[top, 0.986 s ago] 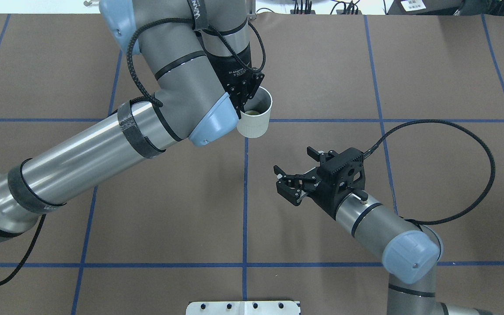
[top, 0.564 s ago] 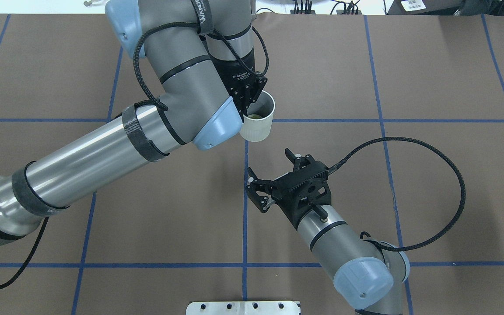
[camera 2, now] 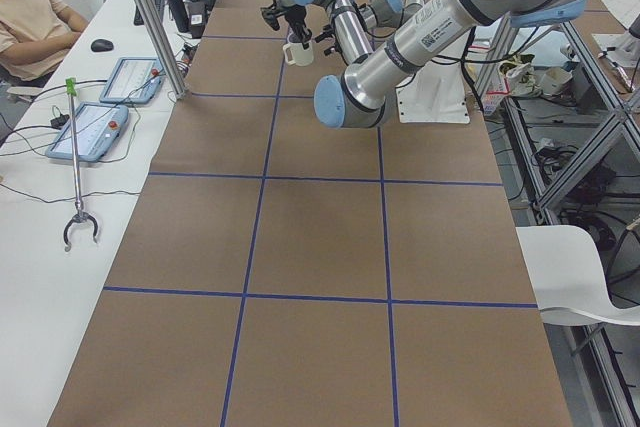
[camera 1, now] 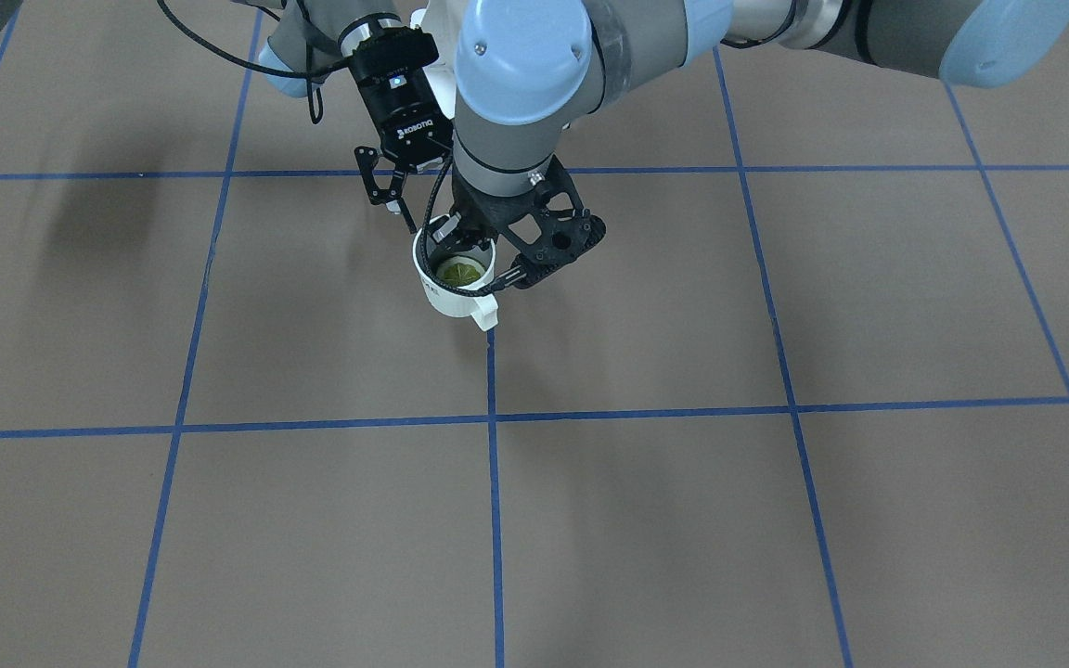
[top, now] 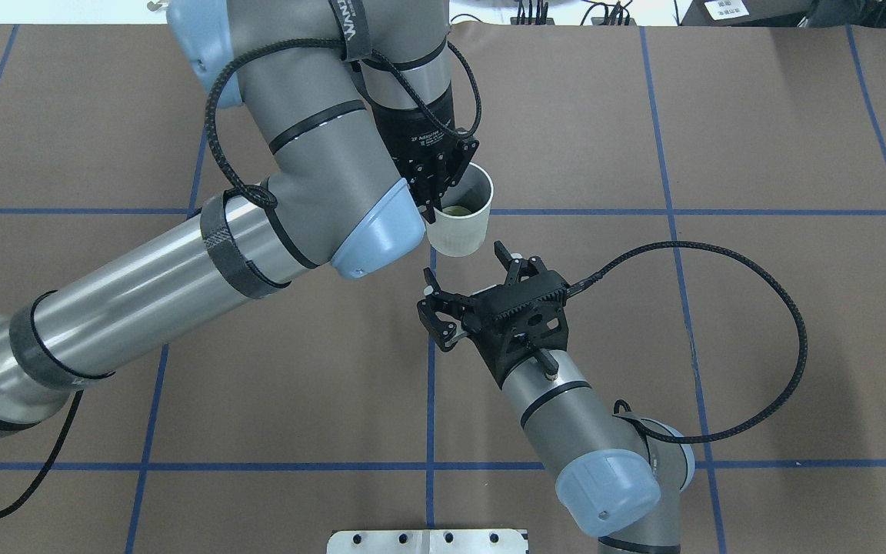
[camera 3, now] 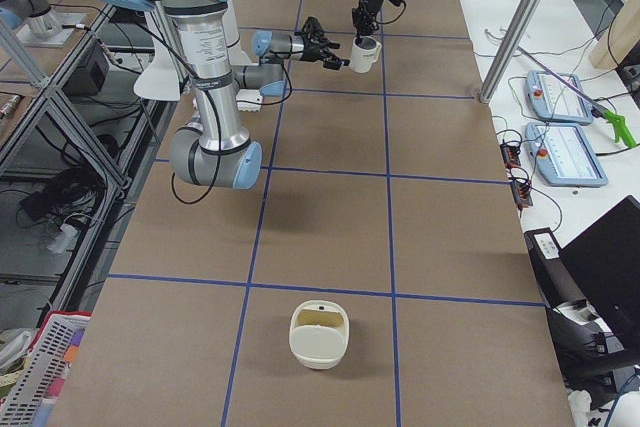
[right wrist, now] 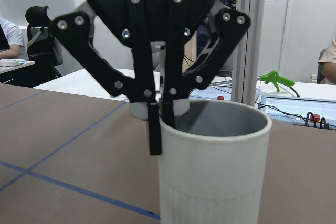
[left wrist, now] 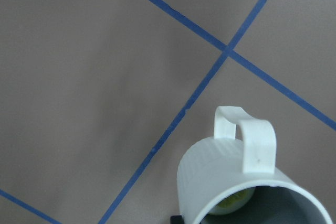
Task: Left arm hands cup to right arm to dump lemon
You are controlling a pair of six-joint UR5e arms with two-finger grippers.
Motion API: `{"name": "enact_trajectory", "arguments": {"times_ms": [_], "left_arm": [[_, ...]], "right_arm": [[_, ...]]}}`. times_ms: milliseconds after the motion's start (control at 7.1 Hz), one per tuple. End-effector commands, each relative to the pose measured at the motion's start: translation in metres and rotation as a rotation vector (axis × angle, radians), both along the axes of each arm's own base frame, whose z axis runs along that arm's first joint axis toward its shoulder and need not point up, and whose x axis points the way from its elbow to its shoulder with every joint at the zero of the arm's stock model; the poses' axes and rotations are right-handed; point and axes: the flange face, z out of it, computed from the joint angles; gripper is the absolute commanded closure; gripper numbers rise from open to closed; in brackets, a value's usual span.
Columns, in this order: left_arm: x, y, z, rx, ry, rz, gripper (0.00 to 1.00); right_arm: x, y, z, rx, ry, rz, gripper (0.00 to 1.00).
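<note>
The robot's left gripper needs to release the off-white cup between the open fingers of the robot's right gripper [camera 1: 431,238].
The off-white cup [top: 460,235] hangs upright above the table with the yellow-green lemon [camera 1: 460,271] inside it. My left gripper [top: 432,201] reaches down from above and is shut on the cup's rim, one finger inside and one outside, as the right wrist view [right wrist: 160,129] shows. The cup's handle [camera 1: 486,315] points away from the robot. My right gripper [top: 464,264] is open and empty. It is level and points at the cup's near side, a short gap from the wall. The left wrist view shows the cup [left wrist: 220,177] and lemon [left wrist: 233,203] from above.
The brown table [top: 720,346] has blue tape lines. A cream container [camera 3: 318,335] stands far off near the table's right end. A white plate [top: 428,541] lies at the near edge. Control boxes [camera 3: 560,152] and operators sit along the far side.
My right arm has swung left and forward, and its open gripper now points at the cup from close by. My left arm has carried the cup slightly to the right.
</note>
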Motion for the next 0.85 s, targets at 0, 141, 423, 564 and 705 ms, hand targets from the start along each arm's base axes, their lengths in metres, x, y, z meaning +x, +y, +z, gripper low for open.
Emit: {"name": "enact_trajectory", "arguments": {"times_ms": [0,141,423,564,705], "left_arm": [[-0.004,0.005,-0.003,-0.001,0.000,0.002,1.00],[-0.004,0.005,-0.004,0.000,0.001,0.002,1.00],[-0.001,0.009,-0.006,0.002,0.004,0.009,1.00],[0.002,0.012,-0.007,0.003,0.005,0.015,1.00],[0.001,0.019,-0.011,0.012,0.015,0.022,1.00]], "right_arm": [[0.000,-0.006,0.003,-0.008,-0.003,0.025,0.01],[0.001,-0.008,0.003,-0.008,-0.003,0.030,0.01],[0.002,-0.017,0.007,-0.011,0.006,0.045,0.01],[0.001,-0.020,0.006,-0.019,-0.007,0.050,0.01],[-0.004,-0.022,0.005,-0.020,-0.007,0.051,0.01]]}}
